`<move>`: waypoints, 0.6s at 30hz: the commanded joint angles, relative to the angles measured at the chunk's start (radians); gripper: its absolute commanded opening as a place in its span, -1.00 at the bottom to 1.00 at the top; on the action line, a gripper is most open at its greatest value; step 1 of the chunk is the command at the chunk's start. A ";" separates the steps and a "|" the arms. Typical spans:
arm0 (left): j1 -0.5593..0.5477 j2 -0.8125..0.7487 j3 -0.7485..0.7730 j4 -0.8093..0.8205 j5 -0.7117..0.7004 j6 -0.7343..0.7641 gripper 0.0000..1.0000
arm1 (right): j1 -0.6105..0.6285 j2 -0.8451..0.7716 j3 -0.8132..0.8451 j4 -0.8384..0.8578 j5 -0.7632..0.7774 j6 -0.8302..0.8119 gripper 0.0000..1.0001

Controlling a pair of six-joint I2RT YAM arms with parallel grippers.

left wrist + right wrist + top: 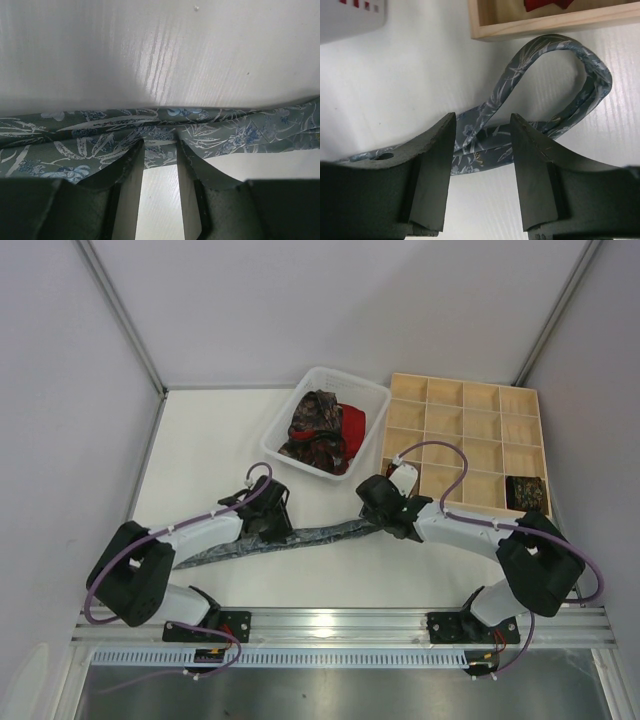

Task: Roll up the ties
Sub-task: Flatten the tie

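Observation:
Next, my right gripper pulls the wide loop straight and pinches its outer bend (601, 76) before rolling, as the grey tie's end loops loosely back across the tie.
A grey patterned tie (310, 537) lies stretched across the table between the two arms. My left gripper (265, 512) is down on its middle. In the left wrist view the left gripper (159, 144) is open by a narrow gap, both fingertips (136, 150) touching the tie (90, 140). My right gripper (378, 502) is at the tie's right end. It hangs open (482, 120) over the tie (490, 135), whose end folds back into a loop (592, 80). Dark paisley tie (315, 425) and red tie (352, 425) lie bundled in the basket.
The white plastic basket (300, 400) stands at the back centre. The wooden grid tray (465, 390) is to its right, with a dark roll (525, 490) in a near-right cell. The tray's edge (545, 27) is close ahead of the right gripper, something red (545, 4) inside.

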State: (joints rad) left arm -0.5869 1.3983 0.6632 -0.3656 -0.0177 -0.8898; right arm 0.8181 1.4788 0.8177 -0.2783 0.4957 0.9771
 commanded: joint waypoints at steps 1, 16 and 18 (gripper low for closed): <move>-0.005 -0.002 -0.036 0.020 0.009 -0.005 -0.24 | 0.004 0.014 0.008 0.031 0.095 0.035 0.05; -0.002 -0.034 -0.140 0.053 0.009 -0.011 -0.24 | -0.002 0.032 -0.090 0.094 0.159 0.098 -0.02; 0.001 -0.048 -0.154 0.048 0.009 -0.011 -0.24 | -0.004 0.025 -0.107 0.097 0.168 0.126 -0.11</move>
State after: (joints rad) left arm -0.5869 1.3415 0.5697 -0.2352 -0.0025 -0.9009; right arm 0.8169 1.5032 0.7315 -0.2195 0.5797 1.0470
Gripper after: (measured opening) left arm 0.378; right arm 0.462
